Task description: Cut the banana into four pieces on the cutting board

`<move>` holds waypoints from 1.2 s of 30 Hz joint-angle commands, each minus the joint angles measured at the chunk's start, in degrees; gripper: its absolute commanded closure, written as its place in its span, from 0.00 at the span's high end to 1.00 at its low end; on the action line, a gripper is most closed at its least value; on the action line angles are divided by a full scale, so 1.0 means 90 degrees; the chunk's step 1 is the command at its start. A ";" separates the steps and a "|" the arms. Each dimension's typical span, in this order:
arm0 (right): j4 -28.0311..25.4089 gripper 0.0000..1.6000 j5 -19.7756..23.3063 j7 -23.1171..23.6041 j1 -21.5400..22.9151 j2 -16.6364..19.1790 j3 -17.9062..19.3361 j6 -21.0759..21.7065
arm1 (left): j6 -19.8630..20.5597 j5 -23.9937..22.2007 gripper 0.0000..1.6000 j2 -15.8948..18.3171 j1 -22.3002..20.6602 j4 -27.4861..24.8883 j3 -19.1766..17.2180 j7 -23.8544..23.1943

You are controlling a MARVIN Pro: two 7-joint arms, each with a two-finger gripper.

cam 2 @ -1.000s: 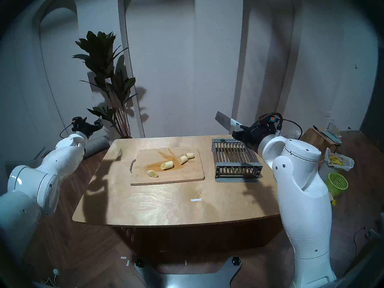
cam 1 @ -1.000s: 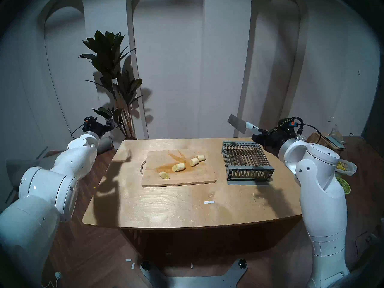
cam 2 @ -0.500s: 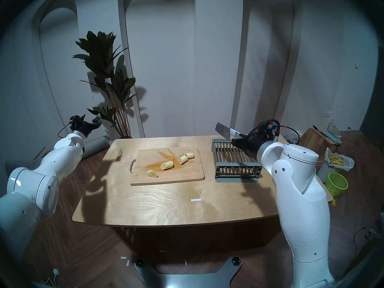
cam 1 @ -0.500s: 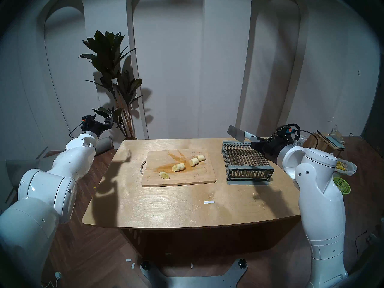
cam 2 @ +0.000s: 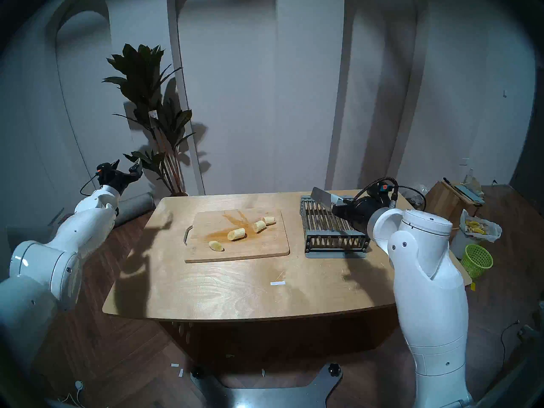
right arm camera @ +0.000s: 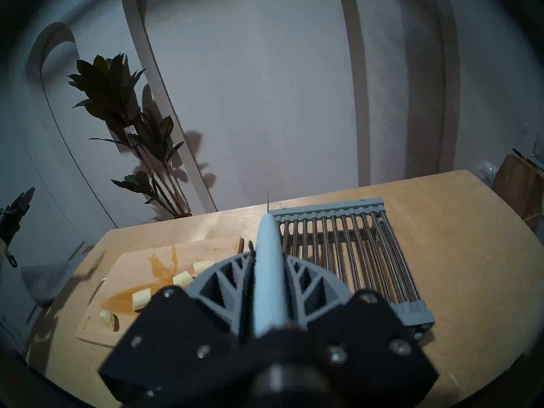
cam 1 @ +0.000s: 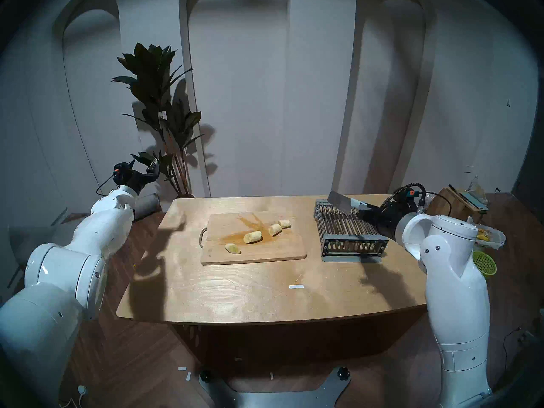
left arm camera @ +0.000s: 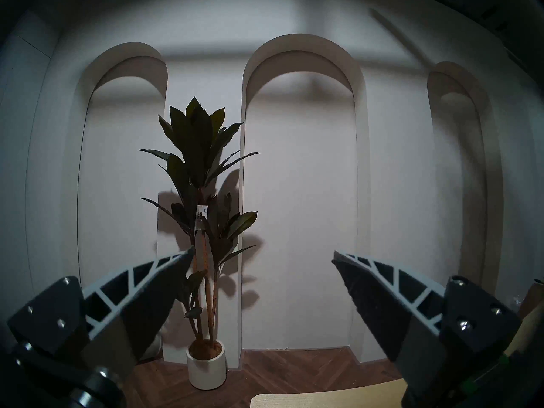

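Note:
My right gripper is going to release the cleaver on the grey rack's slats (cam 1: 353,228) (right arm camera: 328,267), setting it a little nearer the front edge of the rack.
The banana lies cut in several short pale chunks (cam 1: 252,237) (cam 2: 236,234) (right arm camera: 141,300), strung diagonally across the stained cutting board (cam 1: 265,251) (cam 2: 253,247) (right arm camera: 132,266). My right gripper (cam 1: 360,210) (cam 2: 338,207) (right arm camera: 266,252) is shut on the pale handle of a cleaver (cam 1: 338,202) (cam 2: 322,198). The blade stands edge-down just over the far left part of the grey slatted rack (cam 1: 350,225) (cam 2: 332,222) (right arm camera: 338,251). My left gripper (cam 1: 144,167) (cam 2: 128,166) (left arm camera: 263,252) is open and empty, raised beyond the table's left edge and facing the wall.
A potted plant (cam 1: 164,127) (left arm camera: 203,222) stands behind the table's far left corner. On the floor to the right are a white bag of peels (cam 2: 479,229), a green basket (cam 2: 477,260) and a wooden box (cam 2: 453,198). A white strip (cam 1: 295,286) lies on the tabletop.
My right arm has brought the cleaver down from above the table's far edge to just over the rack. The left gripper has shifted slightly. The chunks have not moved.

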 commanded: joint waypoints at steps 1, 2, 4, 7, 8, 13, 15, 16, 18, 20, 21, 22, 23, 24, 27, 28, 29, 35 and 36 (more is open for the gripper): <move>-0.0160 0.00 0.0003 -0.0071 0.0014 0.0016 0.0121 0.0073 | -0.0187 -0.0048 1.00 0.0068 -0.0020 -0.0262 -0.0058 -0.0100; -0.0159 0.00 0.0007 -0.0088 0.0007 0.0015 0.0129 0.0095 | -0.0200 -0.0055 1.00 0.0072 -0.0007 -0.0279 -0.0064 -0.0113; -0.0156 0.00 0.0015 -0.0128 -0.0006 0.0014 0.0152 0.0150 | -0.0231 -0.0073 1.00 0.0081 0.0023 -0.0319 -0.0078 -0.0145; -0.0149 0.00 0.0027 -0.0181 -0.0018 0.0012 0.0178 0.0223 | -0.0275 -0.0100 1.00 0.0093 0.0066 -0.0375 -0.0099 -0.0189; -0.0147 0.00 0.0030 -0.0195 -0.0020 0.0012 0.0185 0.0246 | -0.0288 -0.0107 1.00 0.0097 0.0079 -0.0392 -0.0105 -0.0203; -0.0131 0.00 0.0048 -0.0277 -0.0018 0.0018 0.0220 0.0343 | -0.0361 -0.0149 1.00 0.0119 0.0159 -0.0496 -0.0139 -0.0278; -0.0116 0.00 0.0051 -0.0311 -0.0016 0.0028 0.0238 0.0343 | -0.0388 -0.0165 1.00 0.0127 0.0189 -0.0537 -0.0151 -0.0307; -0.0106 0.00 0.0052 -0.0328 -0.0015 0.0033 0.0244 0.0343 | -0.0403 -0.0173 1.00 0.0131 0.0205 -0.0560 -0.0158 -0.0321; -0.0095 0.00 0.0058 -0.0359 -0.0007 0.0036 0.0255 0.0343 | -0.0431 -0.0188 1.00 0.0140 0.0236 -0.0601 -0.0171 -0.0350; -0.0085 0.00 0.0064 -0.0387 0.0002 0.0038 0.0262 0.0343 | -0.0459 -0.0204 1.00 0.0148 0.0268 -0.0643 -0.0187 -0.0379; -0.0077 0.00 0.0069 -0.0403 0.0004 0.0039 0.0265 0.0343 | -0.0475 -0.0213 1.00 0.0153 0.0287 -0.0669 -0.0195 -0.0396; -0.0070 0.00 0.0072 -0.0416 0.0007 0.0041 0.0264 0.0343 | -0.0488 -0.0221 1.00 0.0157 0.0303 -0.0691 -0.0202 -0.0410; -0.0070 0.00 0.0072 -0.0416 0.0007 0.0041 0.0264 0.0343 | -0.0488 -0.0221 1.00 0.0157 0.0303 -0.0691 -0.0202 -0.0410; -0.0047 0.00 0.0082 -0.0442 0.0000 0.0043 0.0261 0.0343 | -0.0516 -0.0236 1.00 0.0165 0.0339 -0.0739 -0.0217 -0.0439; -0.0008 0.00 0.0094 -0.0485 -0.0011 0.0049 0.0253 0.0343 | -0.0556 -0.0262 1.00 0.0178 0.0390 -0.0810 -0.0238 -0.0483; 0.0009 0.00 0.0100 -0.0502 -0.0014 0.0052 0.0248 0.0343 | -0.0572 -0.0273 1.00 0.0183 0.0412 -0.0840 -0.0247 -0.0501; 0.0021 0.00 0.0105 -0.0513 -0.0016 0.0054 0.0245 0.0343 | -0.0583 -0.0279 1.00 0.0187 0.0426 -0.0859 -0.0252 -0.0512; 0.0128 0.00 0.0135 -0.0590 -0.0024 0.0074 0.0219 0.0343 | -0.0663 -0.0331 1.00 0.0213 0.0539 -0.1015 -0.0295 -0.0600; 0.0128 0.00 0.0135 -0.0590 -0.0024 0.0074 0.0219 0.0343 | -0.0663 -0.0331 1.00 0.0213 0.0539 -0.1015 -0.0295 -0.0600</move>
